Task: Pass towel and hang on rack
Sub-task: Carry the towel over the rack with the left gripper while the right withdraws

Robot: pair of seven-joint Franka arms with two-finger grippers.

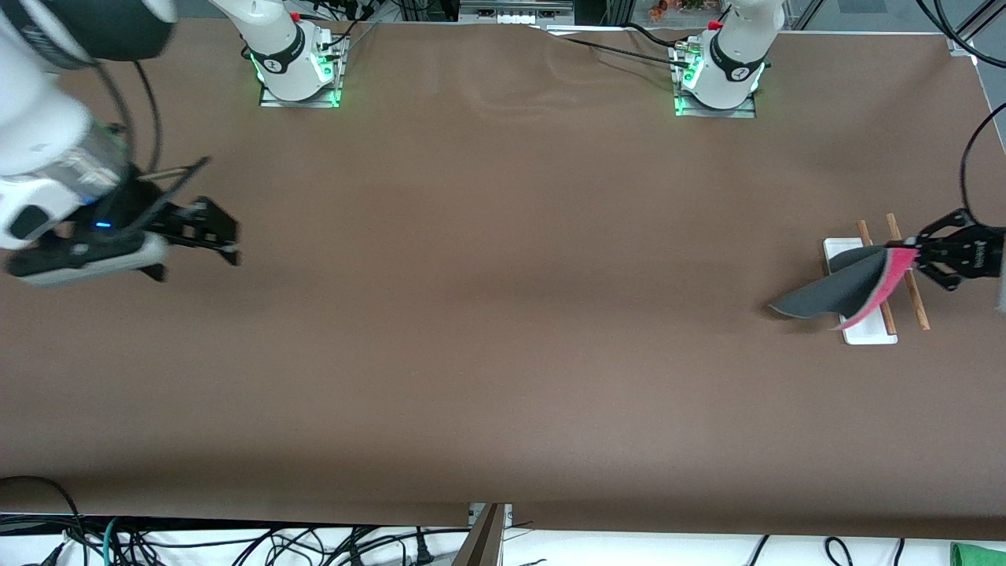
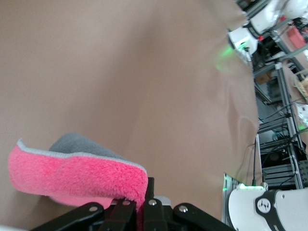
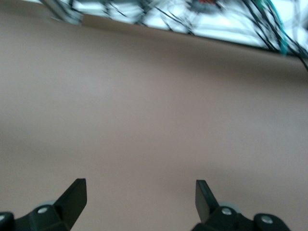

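Note:
Next, I should lower the towel onto the rack and only then release it from my left gripper, so that it is left draped across both brown rods (image 1: 886, 265) above the white base of the rack. The towel is still held in the air, so it's too early to let go.
The rack (image 1: 869, 333) stands toward the left arm's end of the table, a white base with two brown rods (image 1: 916, 300). My left gripper (image 1: 916, 253) is over the rods, shut on one edge of the towel (image 1: 839, 286). The towel slopes down from the gripper across the rack, dark grey face up with a pink strip showing, its free corner low over the table. In the left wrist view the pink towel (image 2: 77, 175) is pinched in the left gripper (image 2: 144, 195). My right gripper (image 1: 198, 266) is open and empty over bare table at the right arm's end; it also shows in the right wrist view (image 3: 139, 190).
The two arm bases (image 1: 299, 71) (image 1: 719, 79) stand along the table's edge farthest from the front camera. Cables (image 1: 236, 542) lie past the nearest edge, with a green object (image 1: 978, 553) at the corner.

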